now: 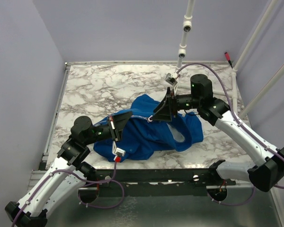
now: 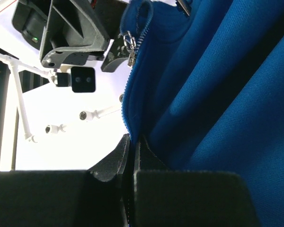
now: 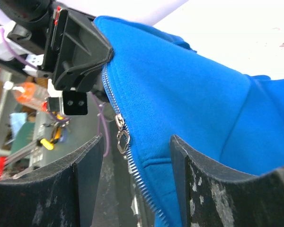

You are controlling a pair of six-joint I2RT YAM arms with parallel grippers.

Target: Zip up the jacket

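Note:
The zipper teeth run between my right gripper's fingers along with the pull tab, so next I back away and grab the pull tab (image 3: 123,140) from below.
The royal-blue jacket (image 1: 154,130) lies bunched on the marble table (image 1: 99,85), with its front edge lifted between the two arms. My left gripper (image 1: 124,119) is shut on that zipper edge; in the left wrist view the blue fabric (image 2: 213,94) runs up out of the closed jaws (image 2: 131,142) to the silver zipper slider (image 2: 128,45). My right gripper (image 1: 157,115) is open. In the right wrist view its fingers (image 3: 87,161) straddle the zipper teeth, and the silver pull tab (image 3: 121,138) hangs between them with a gap on each side.
White pipe frame (image 1: 185,28) stands at the back and right of the table. A metal rail (image 1: 156,176) runs along the near edge by the arm bases. Purple cables (image 1: 213,71) loop from both arms.

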